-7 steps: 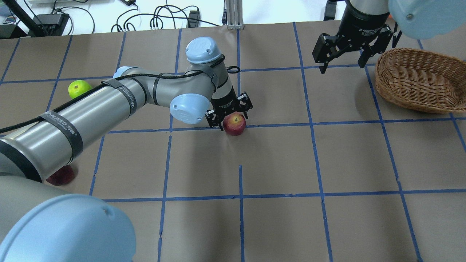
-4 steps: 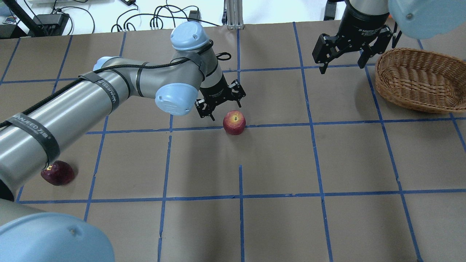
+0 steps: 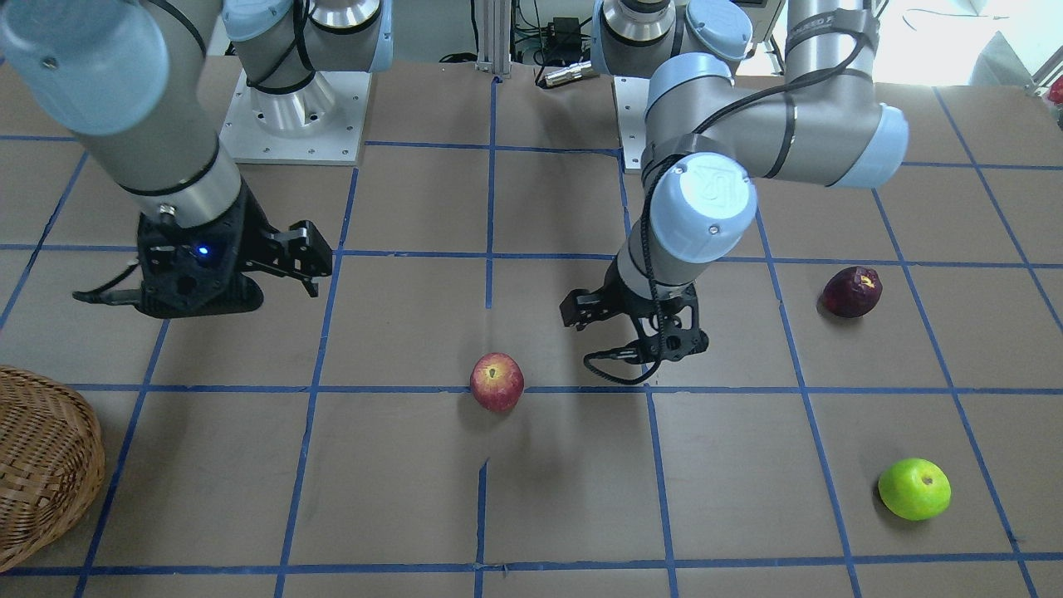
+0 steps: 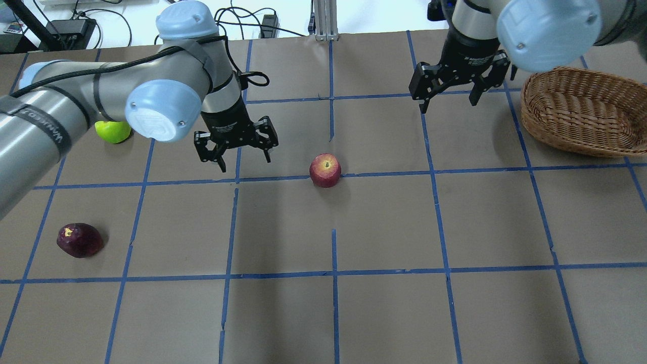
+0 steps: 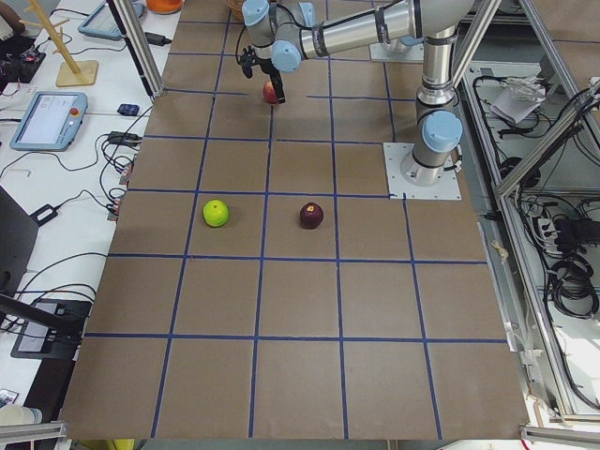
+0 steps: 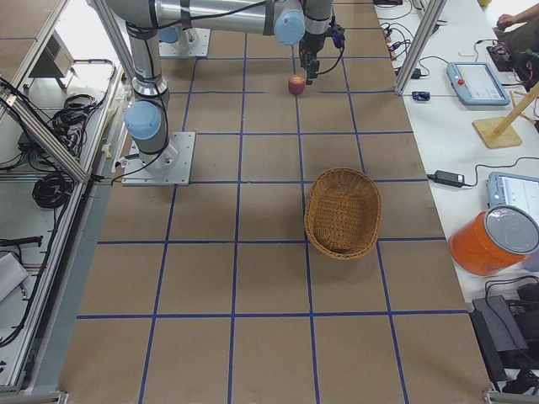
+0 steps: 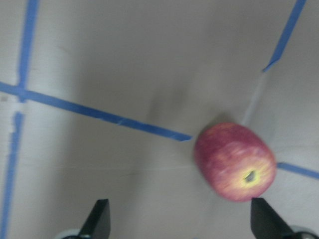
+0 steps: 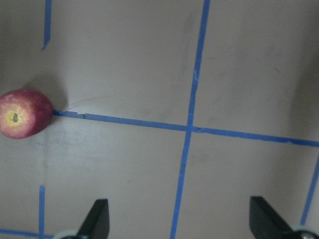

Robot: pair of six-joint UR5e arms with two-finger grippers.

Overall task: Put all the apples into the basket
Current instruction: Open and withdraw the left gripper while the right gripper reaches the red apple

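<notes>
The fingers of my right gripper should next close around the opposite sides of the red apple (image 3: 497,382) (image 8: 24,114), the one that lies on the middle of the table.
The red apple (image 4: 325,170) with yellowish streaks lies on the table's middle, also in the front view (image 3: 497,381) and both wrist views (image 7: 235,162) (image 8: 24,113). The maroon apple (image 4: 79,240) lies front left and the lime green apple (image 4: 113,131) far left, partly behind the left arm. The wicker basket (image 4: 556,136) stands far right and holds nothing that I can see. My left gripper (image 4: 244,159) is open and empty above the table, left of the red apple. My right gripper (image 4: 449,103) is open and empty, left of the basket.
The table is brown paper with a blue tape grid (image 4: 333,273). Cables and power bricks (image 4: 71,28) lie beyond the far edge. The two arm bases (image 3: 291,108) stand at the robot's side of the table.
My left gripper has drawn back from around the red apple and moved left, open. The apple stays on the table. My right gripper has shifted a little to the left.
</notes>
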